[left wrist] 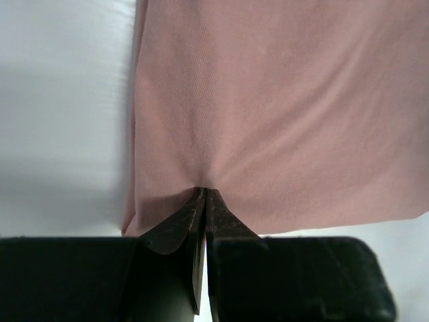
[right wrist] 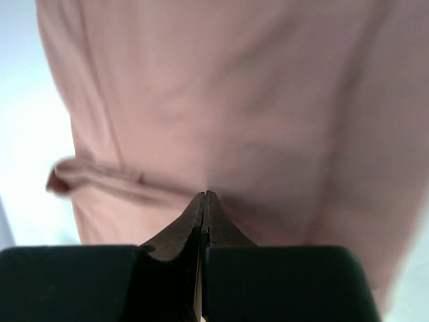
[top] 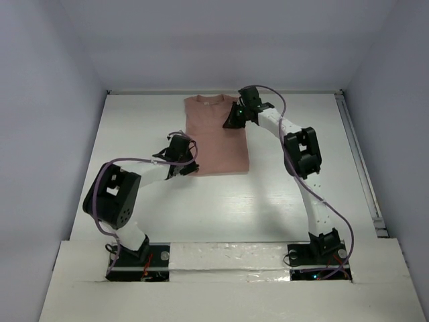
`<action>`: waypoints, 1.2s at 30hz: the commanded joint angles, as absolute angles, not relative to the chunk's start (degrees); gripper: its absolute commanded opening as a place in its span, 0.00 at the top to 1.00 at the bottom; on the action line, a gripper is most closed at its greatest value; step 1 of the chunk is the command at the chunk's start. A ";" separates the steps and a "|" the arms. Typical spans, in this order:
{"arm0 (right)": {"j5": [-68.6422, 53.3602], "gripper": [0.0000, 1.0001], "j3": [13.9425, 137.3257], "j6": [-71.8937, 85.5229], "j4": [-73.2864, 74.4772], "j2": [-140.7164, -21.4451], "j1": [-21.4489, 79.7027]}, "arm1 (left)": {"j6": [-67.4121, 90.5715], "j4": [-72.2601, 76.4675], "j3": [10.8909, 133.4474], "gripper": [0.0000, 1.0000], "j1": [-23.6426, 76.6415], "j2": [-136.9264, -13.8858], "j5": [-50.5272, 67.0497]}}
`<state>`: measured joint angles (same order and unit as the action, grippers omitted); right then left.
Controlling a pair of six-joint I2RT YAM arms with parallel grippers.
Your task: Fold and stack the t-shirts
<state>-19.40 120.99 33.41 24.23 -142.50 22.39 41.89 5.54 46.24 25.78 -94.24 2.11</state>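
Observation:
My left gripper is pinching puckered fabric inside the t-shirt's near corner, so I need to open it and grab the t-shirt's corner itself (left wrist: 134,225) before folding the t-shirt's hem over.
The dusty-pink t-shirt (top: 218,137) lies on the far middle of the white table, folded into a long narrow rectangle with the collar at the far end. Only plain pink fabric shows; no chest graphic is visible. My left gripper (top: 186,165) is shut at the shirt's near left corner. In the left wrist view the closed tips (left wrist: 205,191) pinch the fabric (left wrist: 288,100), which puckers around them. My right gripper (top: 235,119) is shut over the far part of the shirt, well in from the right edge. In the right wrist view its tips (right wrist: 206,194) pinch the creased fabric (right wrist: 221,94).
The white table (top: 268,201) is boxed in by pale walls on the left, back and right. A metal rail (top: 360,168) runs along the right edge. Both arm bases stand at the near edge, with purple cables looping over the arms.

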 commanded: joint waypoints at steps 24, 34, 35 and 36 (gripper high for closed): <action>-31.38 1.00 48.61 35.51 -2.63 -103.79 17.40 | 43.07 -1.14 36.91 0.58 20.13 -80.33 -0.26; -28.39 0.71 47.02 36.22 -0.54 -95.20 17.40 | 43.24 1.67 37.18 0.58 19.60 -83.41 2.72; -27.87 0.61 47.20 36.04 -0.18 -95.01 17.40 | 43.16 2.45 37.18 0.58 19.60 -84.10 3.07; -27.60 0.52 47.46 36.04 -0.18 -95.01 17.40 | 43.24 2.55 37.61 0.58 19.60 -84.63 3.42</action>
